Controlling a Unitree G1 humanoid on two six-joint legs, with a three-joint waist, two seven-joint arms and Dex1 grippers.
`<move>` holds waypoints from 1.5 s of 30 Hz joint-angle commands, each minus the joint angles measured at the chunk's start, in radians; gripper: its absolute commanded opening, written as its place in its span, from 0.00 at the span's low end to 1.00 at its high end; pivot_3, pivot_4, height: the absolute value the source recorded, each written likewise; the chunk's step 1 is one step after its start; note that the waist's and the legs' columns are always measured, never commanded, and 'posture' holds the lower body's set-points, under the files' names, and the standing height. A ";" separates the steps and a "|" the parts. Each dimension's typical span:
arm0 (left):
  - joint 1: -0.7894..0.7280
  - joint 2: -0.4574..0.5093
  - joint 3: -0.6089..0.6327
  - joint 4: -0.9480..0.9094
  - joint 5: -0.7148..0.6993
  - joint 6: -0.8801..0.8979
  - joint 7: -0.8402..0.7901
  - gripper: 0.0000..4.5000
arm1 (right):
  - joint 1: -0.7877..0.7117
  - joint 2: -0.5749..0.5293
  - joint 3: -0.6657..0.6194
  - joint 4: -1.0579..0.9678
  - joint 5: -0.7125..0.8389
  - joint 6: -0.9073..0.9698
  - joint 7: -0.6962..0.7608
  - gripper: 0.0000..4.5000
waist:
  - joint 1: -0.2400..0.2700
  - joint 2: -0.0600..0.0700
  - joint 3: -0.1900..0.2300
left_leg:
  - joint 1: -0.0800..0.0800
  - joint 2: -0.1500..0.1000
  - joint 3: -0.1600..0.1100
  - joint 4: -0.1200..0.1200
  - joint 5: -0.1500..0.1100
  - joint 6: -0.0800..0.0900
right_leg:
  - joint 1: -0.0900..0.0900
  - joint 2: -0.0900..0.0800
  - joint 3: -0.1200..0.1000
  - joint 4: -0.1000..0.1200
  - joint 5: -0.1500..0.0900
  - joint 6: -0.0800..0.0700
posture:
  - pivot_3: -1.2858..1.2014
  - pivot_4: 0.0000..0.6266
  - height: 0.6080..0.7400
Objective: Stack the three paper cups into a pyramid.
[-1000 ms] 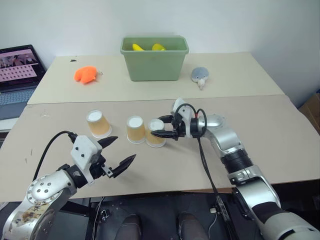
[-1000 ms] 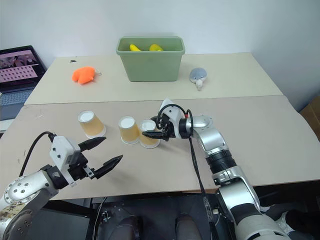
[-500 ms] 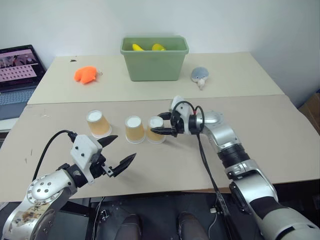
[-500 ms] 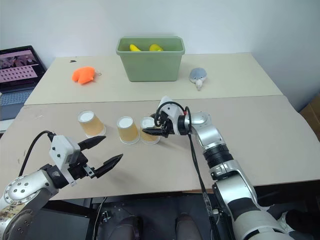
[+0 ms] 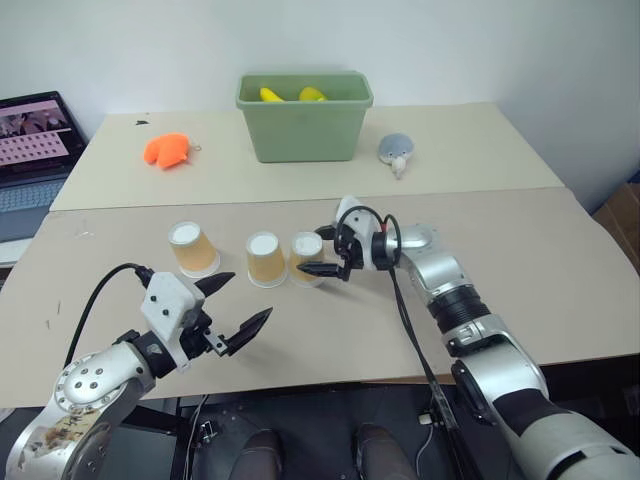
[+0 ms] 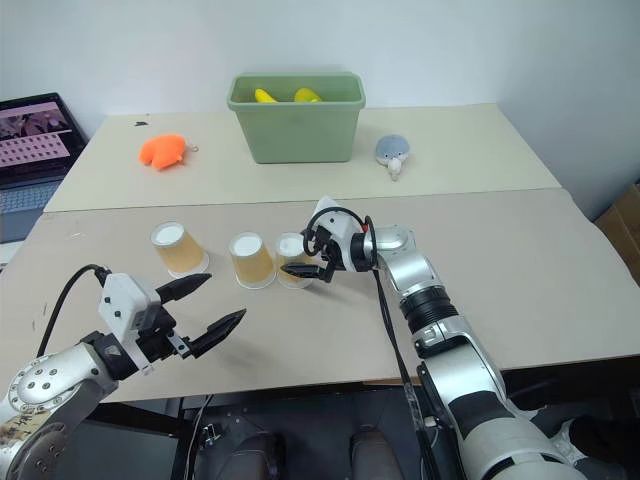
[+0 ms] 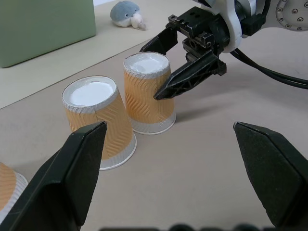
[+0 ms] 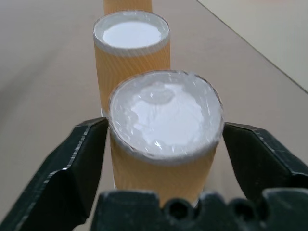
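The robot's left gripper should close around the upper sides of the paper cup (image 5: pixel 192 250) that stands apart from the others, closest to the orange plush toy.
Three tan-orange paper cups stand upside down in a row on the beige table (image 5: pixel 520 270): the left cup (image 5: pixel 192 249), the middle cup (image 5: pixel 265 259) and the right cup (image 5: pixel 304 252). The right cup stands close beside the middle one. My right gripper (image 5: pixel 312 253) reaches in from the right, open, with one black finger (image 8: pixel 79 161) on each side of the right cup (image 8: pixel 163 139) and a thin gap at each finger. Nearer the front edge, my left gripper (image 5: pixel 250 296) hangs open and empty, pointing at the cups. No cup rests on another.
A green bin (image 5: pixel 305 125) holding yellow items stands at the back centre. On the far table lie an orange plush toy (image 5: pixel 167 150) and a grey plush (image 5: pixel 397 152). A laptop (image 5: pixel 30 150) sits at the far left.
My right gripper's fingers are still on either side of the right cup, which stands beside the middle cup. My left gripper has stayed still. The view has shifted slightly.
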 commanded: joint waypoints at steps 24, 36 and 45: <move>0.036 -0.283 0.053 0.069 0.277 -0.126 0.366 1.00 | 0.108 -0.126 -0.168 -0.572 0.184 0.345 -0.111 0.99 | 0.021 0.000 0.000 | -0.001 -0.001 0.000 0.000 0.000 0.000 | 0.000 -0.001 0.000 -0.001 0.000 0.000 | 0.52 0.24 0.94; -0.149 -0.230 0.028 0.426 0.362 -0.269 0.276 1.00 | 0.251 -0.265 -0.157 -0.809 0.281 0.419 -0.039 0.99 | 0.025 -0.001 -0.001 | -0.001 -0.001 0.000 0.001 0.000 0.000 | 0.001 -0.001 -0.001 -0.001 0.000 0.000 | 0.52 0.24 0.94; -0.247 -0.167 0.036 0.555 0.355 -0.313 0.197 1.00 | 0.275 -0.292 -0.082 -0.856 0.270 0.346 0.029 0.99 | 0.023 -0.001 -0.001 | -0.001 -0.001 -0.001 0.001 0.000 0.000 | 0.001 -0.001 -0.001 -0.002 0.000 0.000 | 0.52 0.24 0.94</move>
